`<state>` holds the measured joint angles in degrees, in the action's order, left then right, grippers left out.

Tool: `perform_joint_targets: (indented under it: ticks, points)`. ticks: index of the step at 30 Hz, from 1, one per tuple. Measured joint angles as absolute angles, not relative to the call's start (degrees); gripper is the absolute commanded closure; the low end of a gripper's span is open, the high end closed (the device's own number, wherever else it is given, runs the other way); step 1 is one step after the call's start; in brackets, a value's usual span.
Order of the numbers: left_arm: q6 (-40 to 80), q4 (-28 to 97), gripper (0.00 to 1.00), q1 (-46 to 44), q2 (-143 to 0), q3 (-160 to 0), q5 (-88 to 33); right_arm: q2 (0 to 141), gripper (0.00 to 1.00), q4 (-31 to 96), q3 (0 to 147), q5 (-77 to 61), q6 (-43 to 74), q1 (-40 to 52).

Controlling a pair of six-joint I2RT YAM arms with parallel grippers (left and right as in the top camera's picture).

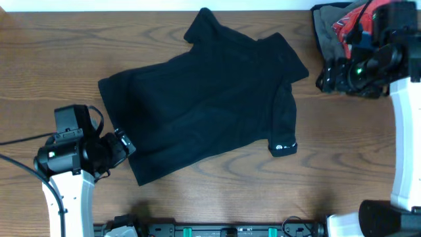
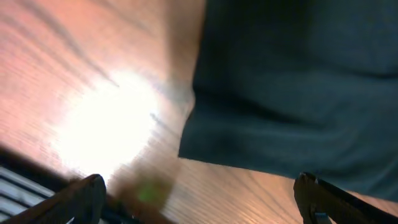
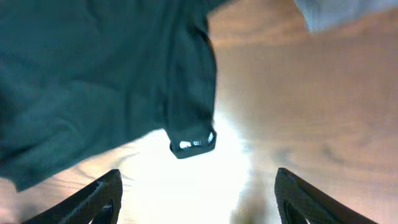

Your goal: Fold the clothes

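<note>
I should close my left gripper on the near hem corner [image 1: 141, 179] [image 2: 194, 147] of the black T-shirt, which is the corner nearest to the arm bases.
The clothes, a black T-shirt [image 1: 210, 99], lie spread across the middle of the wooden table, with a small white logo patch [image 1: 283, 147] at the right sleeve's hem. My left gripper [image 1: 125, 146] sits just off the shirt's lower left edge. In the left wrist view it is open [image 2: 199, 208] over bare wood, with the shirt's hem [image 2: 298, 93] ahead of it. My right gripper [image 1: 327, 76] hovers to the right of the shirt. It stands open [image 3: 199, 199] with nothing between its fingers, and the logo patch [image 3: 194, 143] lies just beyond them.
A red garment [image 1: 352, 23] and a grey garment [image 1: 325, 26] are piled at the back right corner, next to my right arm. The grey garment [image 3: 342, 9] shows at the top of the right wrist view. The arm bases [image 1: 223, 230] line the front edge.
</note>
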<state>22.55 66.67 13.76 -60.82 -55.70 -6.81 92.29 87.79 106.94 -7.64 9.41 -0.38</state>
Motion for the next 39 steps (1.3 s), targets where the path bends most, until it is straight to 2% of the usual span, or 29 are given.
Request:
perform_joint_targets:
  ticks: [3, 7, 11, 19, 23, 32, 35, 39]
  points:
    - [26.3, 66.4, 0.02, 13.8, -60.8, -53.1, -6.0, 90.9, 0.28, 84.6, 99.9, -5.5, 14.0, 1.2]
    - [33.1, 63.8, 0.16, 13.8, -60.9, -47.0, -5.6, 90.6, 0.29, 77.9, 89.3, -4.4, 19.0, 3.5]
    - [41.0, 60.7, 0.16, 13.8, -61.0, -40.4, -6.0, 90.7, 0.29, 72.4, 81.5, -4.6, 21.8, 5.1]
    - [56.7, 47.9, 0.16, 13.8, -61.0, -28.8, -12.8, 90.7, 0.30, 69.3, 77.6, -4.7, 23.9, 5.5]
    - [59.6, 40.6, 0.20, 13.8, -61.1, -24.0, -16.4, 90.7, 0.31, 69.0, 77.1, -4.7, 24.9, 5.6]
    - [61.6, 35.7, 0.22, 11.0, -64.4, -23.9, -18.5, 90.7, 0.31, 68.5, 77.1, -4.7, 26.2, 5.9]
    - [61.9, 31.9, 0.33, 8.5, -67.7, -25.1, -19.0, 90.7, 0.32, 68.3, 77.1, -4.6, 26.5, 6.9]
    - [61.8, 28.3, 0.57, 6.8, -72.3, -26.9, -19.8, 90.7, 0.34, 68.3, 77.1, -4.7, 26.6, 7.5]
